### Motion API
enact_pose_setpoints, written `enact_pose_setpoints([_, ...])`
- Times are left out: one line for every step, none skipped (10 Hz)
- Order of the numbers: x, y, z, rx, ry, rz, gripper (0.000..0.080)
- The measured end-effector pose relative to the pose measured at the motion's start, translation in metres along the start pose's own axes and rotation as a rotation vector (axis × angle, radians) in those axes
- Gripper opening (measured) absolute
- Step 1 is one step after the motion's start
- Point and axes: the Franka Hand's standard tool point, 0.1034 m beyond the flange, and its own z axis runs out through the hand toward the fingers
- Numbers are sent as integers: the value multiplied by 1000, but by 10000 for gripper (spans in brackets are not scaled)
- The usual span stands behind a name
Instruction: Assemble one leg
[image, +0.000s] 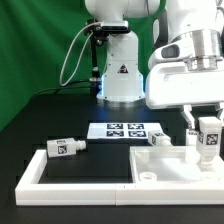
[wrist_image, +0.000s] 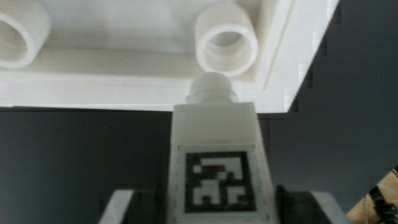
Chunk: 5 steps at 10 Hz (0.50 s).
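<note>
The robot's gripper needs to release the white leg upright in the round socket (image: 209, 177) (wrist_image: 226, 40) nearest the tabletop panel's corner below it.
My gripper (image: 205, 128) is shut on a white leg (image: 208, 142), held upright with its black-and-white tag facing out. It hangs just over the right part of the flat white tabletop panel (image: 168, 165). In the wrist view the leg (wrist_image: 217, 140) sits between my fingers (wrist_image: 135, 206). Its narrow tip points close to a round socket (wrist_image: 228, 42) in the panel (wrist_image: 107, 85), and I cannot tell if it touches. A second socket (wrist_image: 18, 40) shows at the edge. Two more legs lie loose, one (image: 62, 148) at the exterior view's left and one (image: 160, 139) beside the panel.
The marker board (image: 125, 130) lies behind the panel on the black table. A white low frame (image: 40, 178) borders the front and left of the work area. The robot base (image: 120, 70) stands at the back before a green curtain.
</note>
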Motion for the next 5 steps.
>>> enact_pose_setpoints([-2,-4,2,3,-4,-4,287])
enact_pose_setpoints([-5,-3,4,2,-8,-4,287])
enact_pose_setpoints([-6,-3,5,2,-12,-4,287])
enact_pose_setpoints([-9,-4,7,2,-16,-5,287])
enact_pose_setpoints([-12,-4,10,1,-23,-7,287])
